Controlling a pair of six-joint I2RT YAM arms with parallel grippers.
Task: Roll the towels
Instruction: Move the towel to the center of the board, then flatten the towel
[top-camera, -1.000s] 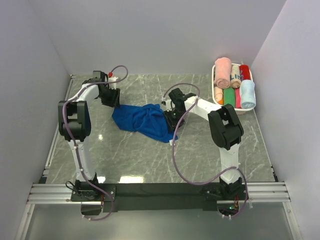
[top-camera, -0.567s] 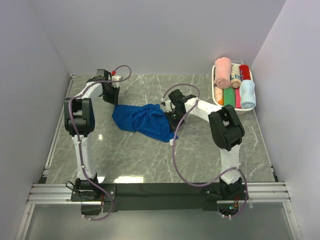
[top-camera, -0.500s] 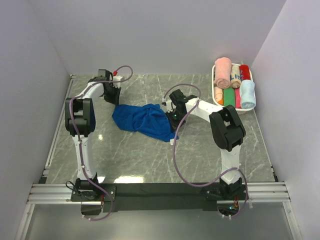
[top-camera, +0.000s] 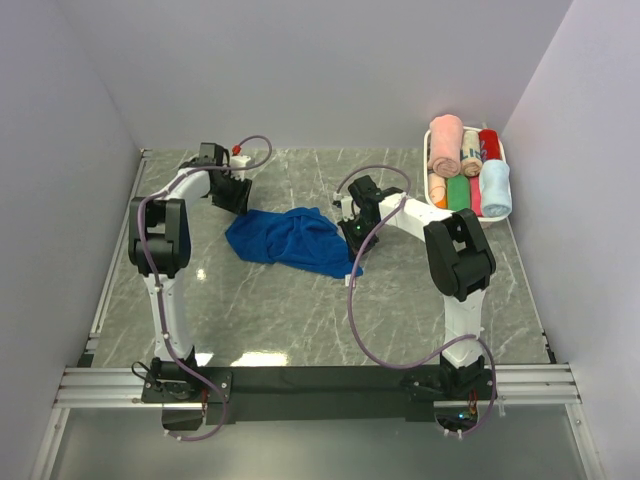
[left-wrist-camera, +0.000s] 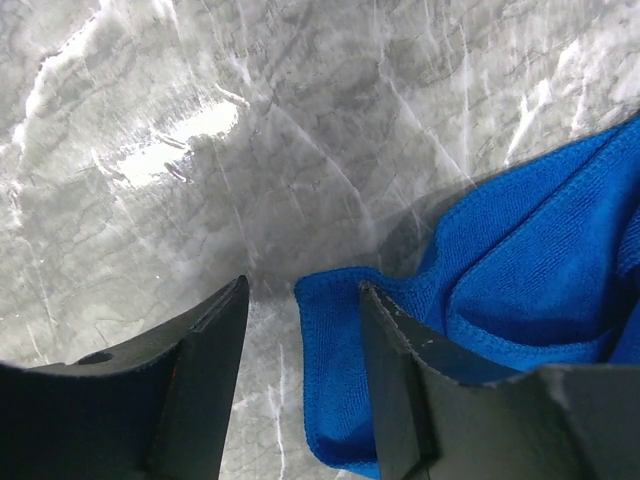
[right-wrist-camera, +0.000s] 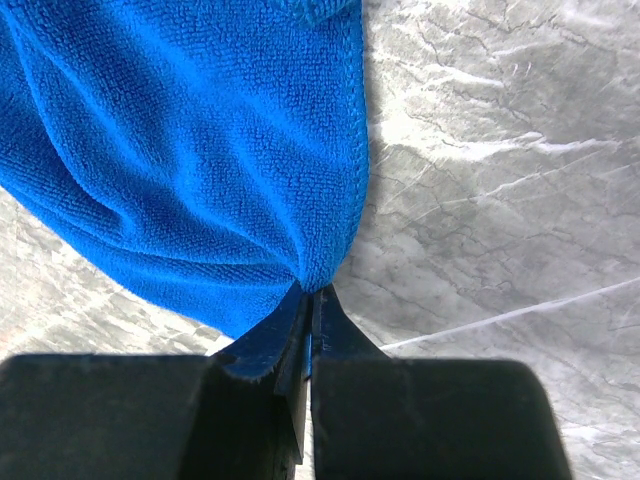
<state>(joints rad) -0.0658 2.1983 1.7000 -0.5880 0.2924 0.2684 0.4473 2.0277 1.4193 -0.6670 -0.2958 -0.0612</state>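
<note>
The royal blue towel's corner is loose under one finger of my left gripper, so next I open wider and pinch that corner (left-wrist-camera: 312, 292) before I pull the towel flat.
The deep royal blue towel (top-camera: 290, 240) lies crumpled on the marble table between the two arms. My right gripper (top-camera: 352, 232) is at its right edge, and the right wrist view shows that gripper (right-wrist-camera: 312, 290) shut on the hem of the towel (right-wrist-camera: 180, 150). My left gripper (top-camera: 232, 196) hovers at the towel's far left corner. In the left wrist view it (left-wrist-camera: 302, 290) is open, with a corner of the towel (left-wrist-camera: 520, 260) lying loose between the fingers. The pale sky blue towel (top-camera: 495, 188) sits rolled in the basket.
A white basket (top-camera: 470, 221) at the back right holds rolled pink, beige, red, green and orange towels beside the pale blue one. Grey walls close in the table on three sides. The arm bases stand on a rail at the near edge.
The right gripper has shut on the towel's right edge and drawn it slightly right. The left gripper has moved right to the towel's left corner, still part open.
</note>
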